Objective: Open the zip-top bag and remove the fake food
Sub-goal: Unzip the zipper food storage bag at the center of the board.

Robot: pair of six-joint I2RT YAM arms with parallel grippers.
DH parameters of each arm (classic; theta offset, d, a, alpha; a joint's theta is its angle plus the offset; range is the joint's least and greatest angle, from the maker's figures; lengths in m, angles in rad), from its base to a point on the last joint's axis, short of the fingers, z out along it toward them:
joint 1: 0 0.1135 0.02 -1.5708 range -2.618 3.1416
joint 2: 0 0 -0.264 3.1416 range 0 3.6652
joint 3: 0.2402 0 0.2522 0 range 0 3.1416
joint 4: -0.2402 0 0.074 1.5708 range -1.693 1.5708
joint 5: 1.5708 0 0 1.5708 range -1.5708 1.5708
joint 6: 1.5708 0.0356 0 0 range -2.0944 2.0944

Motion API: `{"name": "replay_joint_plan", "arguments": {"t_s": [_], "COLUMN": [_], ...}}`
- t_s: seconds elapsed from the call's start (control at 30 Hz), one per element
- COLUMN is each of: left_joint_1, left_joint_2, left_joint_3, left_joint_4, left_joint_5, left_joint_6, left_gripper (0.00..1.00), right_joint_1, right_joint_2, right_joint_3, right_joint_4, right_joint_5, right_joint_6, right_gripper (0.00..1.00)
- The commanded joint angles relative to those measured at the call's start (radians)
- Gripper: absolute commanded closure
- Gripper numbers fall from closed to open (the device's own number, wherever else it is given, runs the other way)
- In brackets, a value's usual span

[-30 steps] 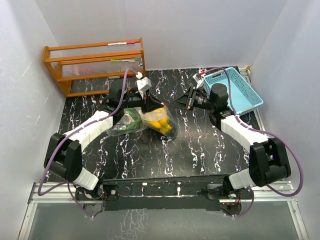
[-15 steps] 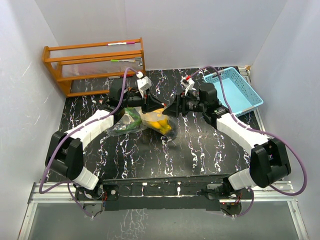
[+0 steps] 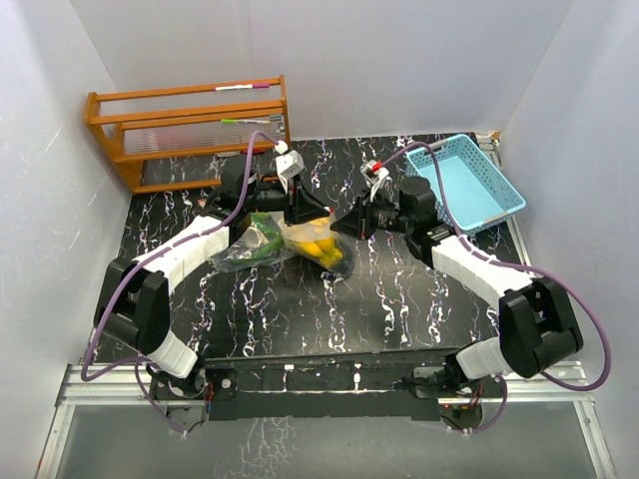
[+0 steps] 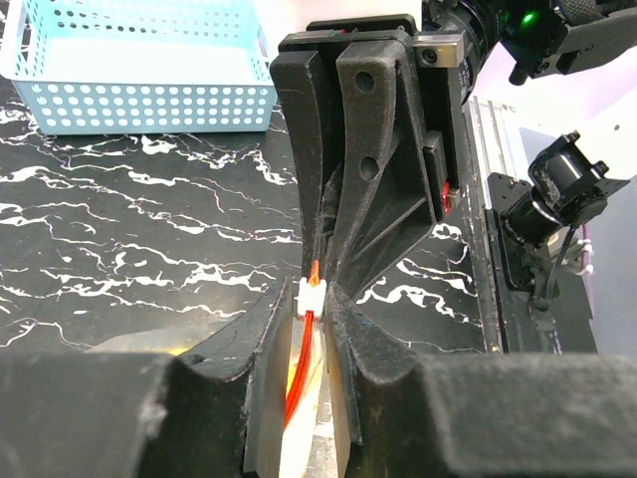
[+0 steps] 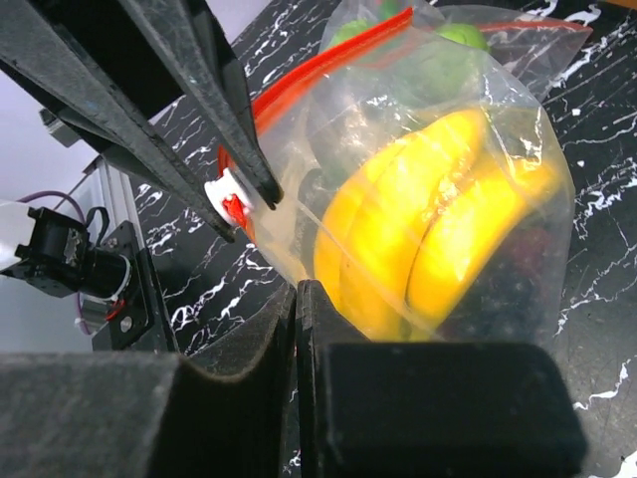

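Note:
I see the red zip slanting between my left gripper's fingers, so I will open that gripper, turn it in line with the zip and close it on the zip's white slider [image 4: 312, 297].
The clear zip-top bag [image 3: 295, 239] lies mid-table with its mouth lifted. Inside it is the fake food: yellow bananas [image 5: 428, 219] [image 3: 324, 249] and something dark under the bananas; the green food is in another bag behind. My left gripper [image 3: 300, 213] [image 4: 312, 299] has the white slider of the red zip strip [image 5: 318, 75] between its fingertips [image 4: 312, 294] [image 5: 227, 194]. My right gripper [image 3: 334, 228] [image 5: 298, 289] is shut. Its tips touch the bag's film just below the slider. Whether film is pinched between them does not show.
A light-blue perforated basket [image 3: 469, 180] [image 4: 139, 70] stands at the back right. A wooden rack [image 3: 190, 125] stands at the back left. White walls close in the black marbled table [image 3: 399, 289] on three sides.
My right gripper has moved left and down from beside the basket to the bag's side under the slider. The left gripper has kept its hold and place.

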Motion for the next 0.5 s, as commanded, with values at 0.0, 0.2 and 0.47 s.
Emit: {"name": "replay_joint_plan", "arguments": {"t_s": [0.0, 0.2, 0.47], "left_joint_1": [0.008, 0.011, 0.032], "left_joint_2": [-0.019, -0.021, -0.037], "left_joint_3": [0.027, 0.025, 0.015], "left_joint_4": [0.033, 0.009, 0.036], "left_joint_5": [0.027, 0.018, -0.015], "left_joint_6": [-0.007, 0.011, -0.006], "left_gripper": [0.68, 0.29, 0.39], "right_joint_1": [0.004, -0.002, -0.002], "right_joint_2": [-0.053, -0.063, -0.053], "right_joint_3": [0.000, -0.001, -0.011], "right_joint_4": [0.136, 0.137, 0.120], "right_joint_5": [-0.011, -0.002, -0.024], "right_joint_6": [0.024, 0.029, 0.013], "right_gripper": [0.92, 0.92, 0.92]}}
